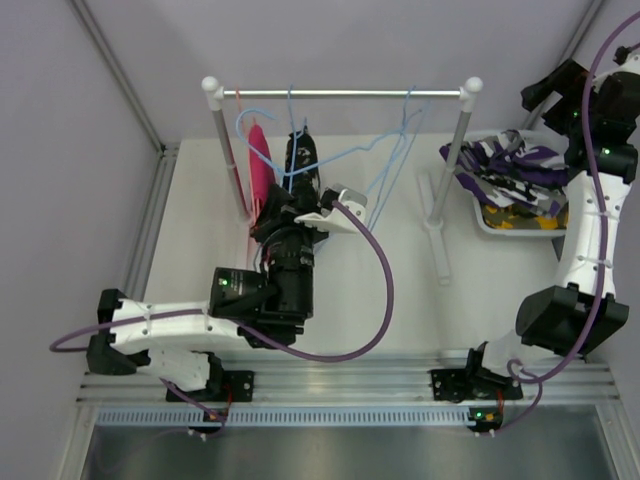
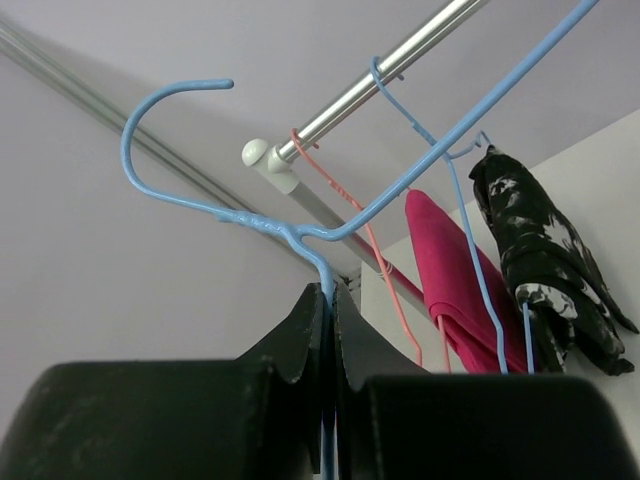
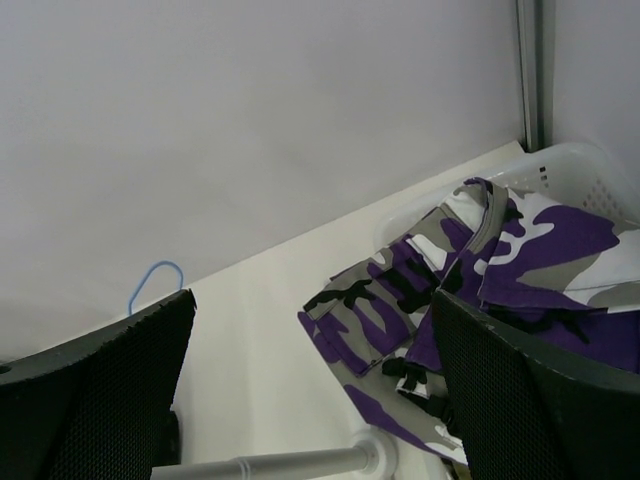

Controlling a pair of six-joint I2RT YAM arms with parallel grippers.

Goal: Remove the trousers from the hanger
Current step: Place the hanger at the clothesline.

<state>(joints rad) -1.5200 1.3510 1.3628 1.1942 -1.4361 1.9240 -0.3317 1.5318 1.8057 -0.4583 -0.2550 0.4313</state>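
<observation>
Next, I release the empty blue hanger with my left gripper on the rail (image 1: 361,94) between the black trousers and other hangers.
My left gripper (image 2: 332,292) is shut on the neck of an empty blue hanger (image 2: 190,205), whose hook hangs free of the rail (image 2: 400,65). To its right the hot pink trousers (image 2: 450,280) hang from a salmon hanger (image 2: 345,195), and beside them the black trousers with white print (image 2: 545,270) also hang from the rail. From above, the pink pair (image 1: 262,165) and the black pair (image 1: 300,155) hang just beyond that gripper. My right gripper (image 3: 315,295) is open above the purple camouflage trousers (image 3: 400,290) in the basket, touching nothing.
A white basket (image 1: 480,220) at the right holds the purple camouflage pair (image 1: 510,160) over a yellow-olive camouflage pair (image 1: 515,210). One more empty blue hanger (image 1: 400,150) hangs on the rail (image 1: 340,93). The rack's posts (image 1: 450,160) and foot (image 3: 375,455) stand on the table.
</observation>
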